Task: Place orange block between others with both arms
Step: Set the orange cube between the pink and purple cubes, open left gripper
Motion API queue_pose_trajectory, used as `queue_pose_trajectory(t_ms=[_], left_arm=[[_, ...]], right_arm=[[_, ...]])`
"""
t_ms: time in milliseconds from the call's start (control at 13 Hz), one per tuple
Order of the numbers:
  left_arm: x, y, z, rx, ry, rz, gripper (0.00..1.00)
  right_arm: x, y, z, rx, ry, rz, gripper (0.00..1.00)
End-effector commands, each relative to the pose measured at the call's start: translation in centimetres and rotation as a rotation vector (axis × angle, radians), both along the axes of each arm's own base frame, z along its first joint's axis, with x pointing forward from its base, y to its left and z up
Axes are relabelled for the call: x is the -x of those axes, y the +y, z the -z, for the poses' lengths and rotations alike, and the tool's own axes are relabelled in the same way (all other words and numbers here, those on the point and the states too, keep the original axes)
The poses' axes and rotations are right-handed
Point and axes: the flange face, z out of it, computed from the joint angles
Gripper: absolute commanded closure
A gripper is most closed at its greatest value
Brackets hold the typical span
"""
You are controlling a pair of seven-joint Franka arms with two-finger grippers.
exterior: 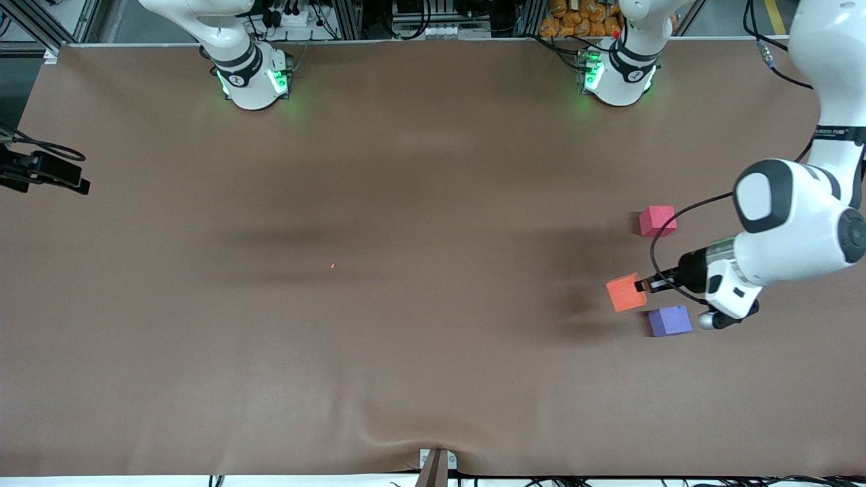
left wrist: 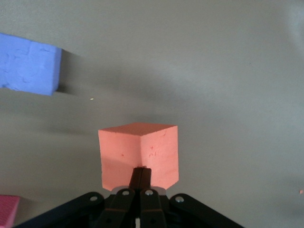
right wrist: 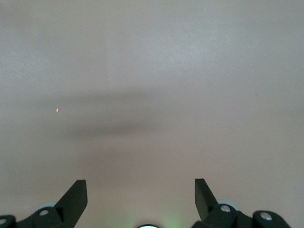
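Next, my left gripper sets the orange block down and lets go of it midway point(exterior: 662, 268) point(left wrist: 16, 145) between the red-pink cube and the purple-blue cube.
The orange block point(exterior: 626, 292) point(left wrist: 137, 154) is held in the air above the brown table at the left arm's end. The red-pink cube point(exterior: 657, 220) lies farther from the front camera, and only its corner point(left wrist: 7, 209) shows in the left wrist view. The purple-blue cube point(exterior: 670, 320) point(left wrist: 28, 64) lies nearer. The orange block sits slightly toward the right arm's end of the line between them. My left gripper point(exterior: 643, 285) point(left wrist: 141, 170) is shut, well above the table, its closed tips holding the orange block by an edge. My right gripper point(right wrist: 141, 183) is open over bare table, nothing between its fingers.
A tiny red speck point(exterior: 332, 265) point(right wrist: 57, 110) lies mid-table. A black device with cables point(exterior: 40, 172) juts in at the right arm's end of the table. The arm bases point(exterior: 254, 81) point(exterior: 619, 74) stand along the edge farthest from the front camera.
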Motion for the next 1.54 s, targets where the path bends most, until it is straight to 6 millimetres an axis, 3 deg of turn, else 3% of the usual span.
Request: queue_pose_trajectory(t_ms=[0, 154, 538, 1000, 1462], left_arm=[[0.3, 3.0, 1.9, 0.072, 0.003, 0.028, 1.00], [0.9, 5.7, 3.3, 0.081, 0.008, 0.028, 1.00], [5.4, 12.5, 7.3, 0.153, -0.001, 0.102, 1.00], [6.3, 14.6, 8.5, 0.194, -0.035, 0.166, 1.00], [6.2, 15.2, 10.3, 0.266, -0.063, 0.165, 1.00]], right_arm=[[0.0, -0.1, -0.3, 0.005, 0.003, -0.011, 0.00], [0.0, 0.1, -0.4, 0.005, 0.002, -0.013, 0.00], [0.0, 0.0, -0.4, 0.005, 0.002, -0.013, 0.00], [-0.1, 0.0, -0.4, 0.003, 0.000, -0.013, 0.00], [0.0, -0.1, -0.4, 0.005, 0.000, -0.011, 0.00]])
